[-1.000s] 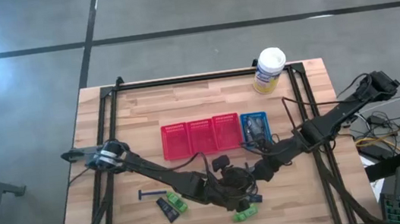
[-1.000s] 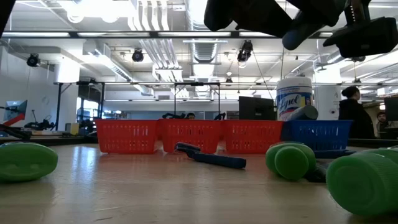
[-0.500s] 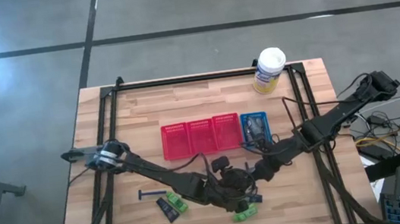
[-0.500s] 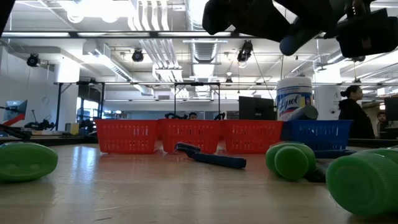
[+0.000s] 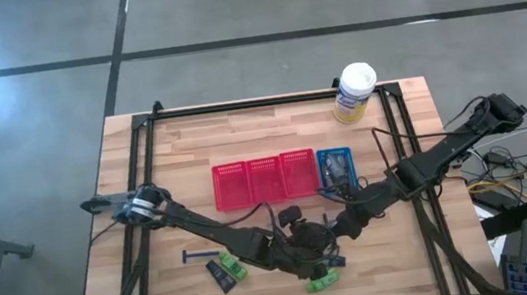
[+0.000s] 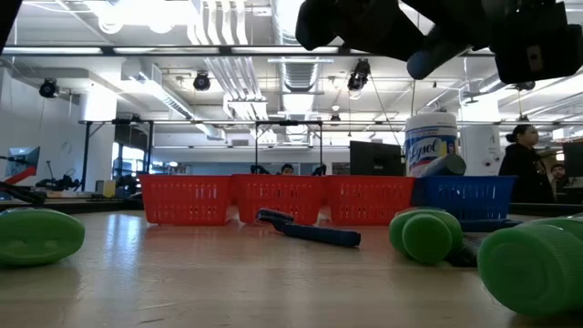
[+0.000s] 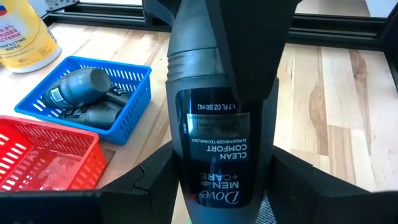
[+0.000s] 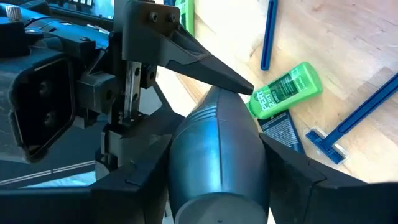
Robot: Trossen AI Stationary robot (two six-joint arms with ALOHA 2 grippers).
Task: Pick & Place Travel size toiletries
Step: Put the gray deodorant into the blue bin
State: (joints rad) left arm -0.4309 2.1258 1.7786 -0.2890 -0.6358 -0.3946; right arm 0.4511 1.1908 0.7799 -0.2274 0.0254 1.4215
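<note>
I should let go of the grey mini bottle with my right gripper on top of the grey bottles in the blue basket (image 5: 337, 170).
A grey oval mini bottle (image 7: 214, 155) with a dark label hangs above the near middle of the table, held between both arms. My left gripper (image 5: 296, 246) comes from the left and is shut on the bottle's bottom half. My right gripper (image 5: 326, 230) comes from the right and is shut on its cap half. On the wood below lie green mini tubes (image 5: 323, 280) (image 5: 230, 266), a blue razor (image 5: 199, 255) and a black tube (image 5: 222, 276). My left gripper pinches the bottle's lower body (image 7: 186, 168) between its two fingers, which lie along the bottle, one on each side. The bottle is lifted clear of the table, its cap end pointing away from this gripper. My right gripper has the bottle's cap half (image 8: 214, 155) between its two fingers (image 8: 140, 171). It comes from the table's right, and its fingers lie along the bottle. One finger (image 7: 239, 56) lies flat on the labelled face, a quarter turn from the left gripper's hold.
Three red mesh baskets (image 5: 264, 180) stand in a row at mid table, with a blue basket (image 5: 336, 167) holding grey bottles at their right end. A white-and-yellow canister (image 5: 354, 92) stands at the far right. People stand in the room beyond the table.
In the low view, the right gripper's dark finger has drawn in toward the bottle's end. The bottle and my left gripper have stayed in place above the table.
</note>
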